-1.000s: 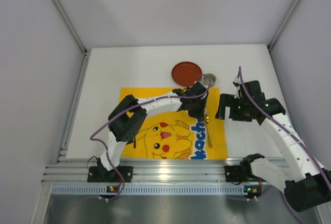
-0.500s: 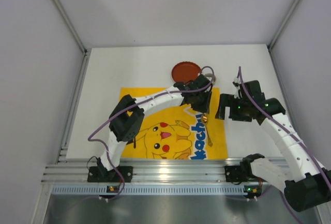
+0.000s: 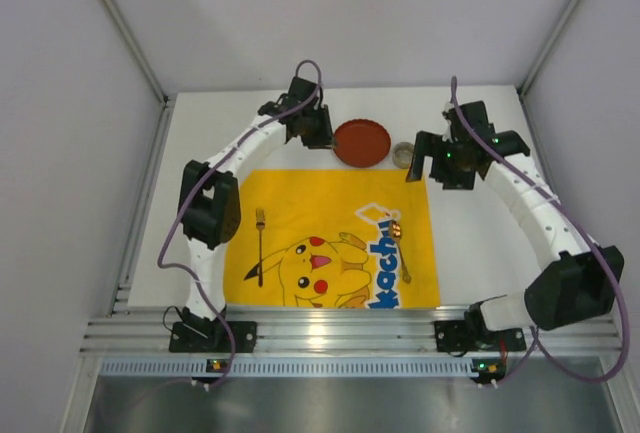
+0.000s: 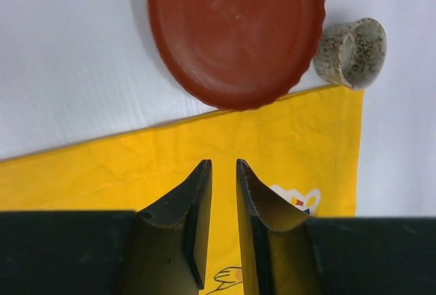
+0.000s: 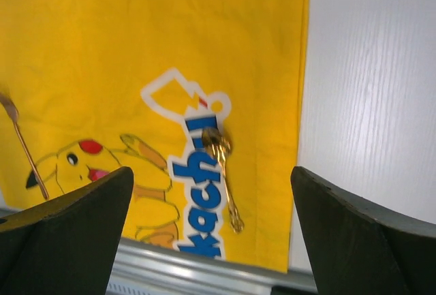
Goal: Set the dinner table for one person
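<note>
The speckled cup's rim (image 3: 411,154), on the side facing away from the red plate, will be gripped by my right gripper.
The white dinner table (image 3: 195,168) carries a yellow Pikachu mat (image 3: 330,238). On the mat lie a fork (image 3: 260,246) at the left and a gold spoon (image 3: 400,246) at the right. Beyond the mat's far edge sit a red plate (image 3: 362,143) and a speckled cup (image 3: 403,154). My left gripper (image 3: 316,131) hovers just left of the plate. In the left wrist view the left gripper (image 4: 223,163) is shut to a narrow slit and holds nothing. My right gripper (image 3: 428,167) hangs beside the cup. In the right wrist view the right gripper (image 5: 211,172) is wide open and empty, with the spoon (image 5: 221,172) far below it.
White walls enclose the table on three sides. An aluminium rail (image 3: 320,338) with the arm bases runs along the near edge. In the left wrist view the plate (image 4: 235,33) and cup (image 4: 351,53) lie ahead, past the mat's edge (image 4: 102,165).
My left arm has swung from the spoon on the mat's right side to the far side, left of the plate. The spoon stays on the mat. The right gripper moved toward the cup.
</note>
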`<state>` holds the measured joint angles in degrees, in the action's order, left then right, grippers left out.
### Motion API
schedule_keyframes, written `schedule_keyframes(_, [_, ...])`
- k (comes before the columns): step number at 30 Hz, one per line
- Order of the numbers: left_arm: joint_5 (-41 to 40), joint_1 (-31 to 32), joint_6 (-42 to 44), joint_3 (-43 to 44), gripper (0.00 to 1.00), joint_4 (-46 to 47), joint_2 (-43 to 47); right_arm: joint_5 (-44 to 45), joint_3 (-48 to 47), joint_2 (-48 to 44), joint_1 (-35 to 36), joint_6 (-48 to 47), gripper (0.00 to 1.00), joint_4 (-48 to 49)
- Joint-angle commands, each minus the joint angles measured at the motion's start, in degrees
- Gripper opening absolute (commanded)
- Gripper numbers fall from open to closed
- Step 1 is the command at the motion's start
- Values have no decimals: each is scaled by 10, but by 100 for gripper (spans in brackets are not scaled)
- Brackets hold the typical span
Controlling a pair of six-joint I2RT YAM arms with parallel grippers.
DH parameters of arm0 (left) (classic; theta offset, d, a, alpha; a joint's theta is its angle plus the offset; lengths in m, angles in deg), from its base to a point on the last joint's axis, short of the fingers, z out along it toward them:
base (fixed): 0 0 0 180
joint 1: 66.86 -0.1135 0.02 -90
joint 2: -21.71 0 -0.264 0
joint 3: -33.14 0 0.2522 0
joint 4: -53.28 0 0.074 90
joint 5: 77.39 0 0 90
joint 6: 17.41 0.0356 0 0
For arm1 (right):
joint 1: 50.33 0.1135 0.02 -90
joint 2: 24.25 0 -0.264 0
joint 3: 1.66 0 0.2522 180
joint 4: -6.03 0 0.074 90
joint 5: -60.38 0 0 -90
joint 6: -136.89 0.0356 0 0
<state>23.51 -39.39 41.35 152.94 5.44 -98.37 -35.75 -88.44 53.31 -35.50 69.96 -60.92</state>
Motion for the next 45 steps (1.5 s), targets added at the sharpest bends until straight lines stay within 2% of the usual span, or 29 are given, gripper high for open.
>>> schedule_keyframes(1, [28, 2, 28, 18, 25, -13, 11, 3, -89, 88, -27, -7, 100, 27])
schedule_keyframes(11, [32, -57, 58, -148, 23, -5, 136, 30, -368, 401, -78, -18, 99, 6])
schedule_keyframes(17, [21, -74, 79, -184, 23, -12, 192, 55, -491, 512, -74, -5, 92, -20])
schedule_keyframes(22, [17, -89, 98, -185, 19, -27, 198, 106, -502, 544, -68, -11, 80, -31])
schedule_keyframes(26, [9, -109, 110, -193, 18, -34, 208, 135, -486, 554, -51, -14, 67, -35])
schedule_keyframes(32, [17, -129, 115, -212, 17, -30, 217, 137, -455, 556, -35, -4, 63, -18])
schedule_keyframes(36, [27, -130, 110, -209, 15, -26, 212, 136, -452, 564, -33, -5, 46, -15])
schedule_keyframes(40, [29, -130, 108, -202, 15, -25, 204, 149, -452, 575, -33, -16, 38, -12])
schedule_keyframes(45, [28, -130, 105, -209, 14, -24, 208, 153, -460, 586, -33, -19, 11, -10])
